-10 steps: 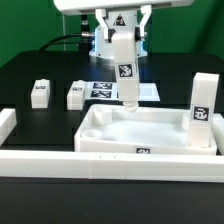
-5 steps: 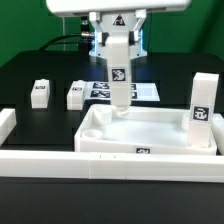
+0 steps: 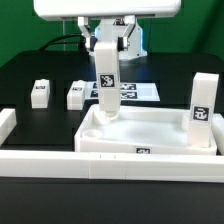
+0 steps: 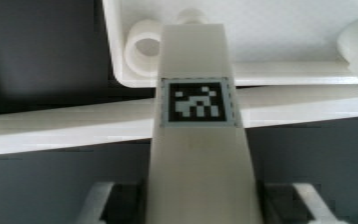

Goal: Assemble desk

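Observation:
My gripper is to release the white leg standing upright in the empty corner screw hole (image 3: 88,134) (image 4: 146,47) of the white tabletop.
The white tabletop (image 3: 150,128) lies with its raised rim up, near the front of the table. My gripper (image 3: 106,47) is shut on a white square-post leg (image 3: 106,85) and holds it upright over the tabletop's front corner on the exterior view's left. In the wrist view the held leg (image 4: 197,110) fills the middle, with my fingers (image 4: 105,198) on either side of it. Its tip hangs just beside the corner screw hole (image 4: 144,45). Another leg (image 3: 201,110) stands upright in the corner on the exterior view's right.
Two loose legs (image 3: 40,92) (image 3: 77,95) lie on the black table on the exterior view's left. The marker board (image 3: 138,90) lies behind the tabletop. Low white border rails (image 3: 100,165) run along the front and the left side.
My gripper has carried the leg toward the exterior view's left, from near the tabletop's middle to its front left corner. Nothing else has moved.

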### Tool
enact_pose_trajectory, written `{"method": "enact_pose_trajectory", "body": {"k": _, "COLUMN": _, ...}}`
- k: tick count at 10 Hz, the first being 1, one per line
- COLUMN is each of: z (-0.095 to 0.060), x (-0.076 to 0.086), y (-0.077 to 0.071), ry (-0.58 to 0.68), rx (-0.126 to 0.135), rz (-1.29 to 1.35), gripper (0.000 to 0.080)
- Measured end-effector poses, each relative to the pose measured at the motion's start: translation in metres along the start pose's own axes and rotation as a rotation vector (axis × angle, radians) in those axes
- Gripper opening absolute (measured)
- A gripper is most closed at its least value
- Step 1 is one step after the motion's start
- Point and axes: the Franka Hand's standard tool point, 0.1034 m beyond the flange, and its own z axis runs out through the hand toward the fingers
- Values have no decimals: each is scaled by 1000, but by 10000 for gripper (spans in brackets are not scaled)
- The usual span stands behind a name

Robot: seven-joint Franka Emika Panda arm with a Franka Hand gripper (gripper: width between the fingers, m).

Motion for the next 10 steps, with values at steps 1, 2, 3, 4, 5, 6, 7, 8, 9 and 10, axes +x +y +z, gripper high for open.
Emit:
{"method": "enact_pose_trajectory", "body": {"k": 1, "z": 1, "x": 0, "y": 1, "ry": -2, "rx": -1, "rz": -2, "gripper": 290}}
{"method": "enact_pose_trajectory", "body": {"k": 2, "z": 5, "x": 3, "y": 8, "ry": 0, "rx": -11, "rz": -45, "gripper": 290}}
{"method": "enact_pose_trajectory", "body": {"k": 3, "z": 9, "x": 10, "y": 13, "ry": 7, "rx": -17, "rz": -59, "gripper": 290}}
{"method": "enact_pose_trajectory", "body": {"k": 4, "z": 9, "x": 20, "y": 15, "ry": 11, "rx": -18, "rz": -89, "gripper": 290}}
{"method": "enact_pose_trajectory", "body": {"k": 5, "z": 8, "x": 26, "y": 22, "ry": 13, "rx": -19, "rz": -121, "gripper": 290}}
{"method": "enact_pose_trajectory", "body": {"k": 6, "z": 7, "x": 25, "y": 22, "ry": 9, "rx": -16, "rz": -116, "gripper": 290}}
{"method": "enact_pose_trajectory", "body": {"k": 7, "z": 8, "x": 25, "y": 22, "ry": 7, "rx": -16, "rz": -117, "gripper": 290}}
{"method": "enact_pose_trajectory", "body": {"k": 8, "z": 8, "x": 24, "y": 22, "ry": 6, "rx": -16, "rz": -117, "gripper": 290}}
{"method": "enact_pose_trajectory", "body": {"k": 9, "z": 9, "x": 24, "y": 22, "ry": 5, "rx": -16, "rz": -117, "gripper": 290}}
{"method": "enact_pose_trajectory", "body": {"k": 10, "z": 11, "x": 22, "y": 22, "ry": 1, "rx": -17, "rz": -119, "gripper": 290}}
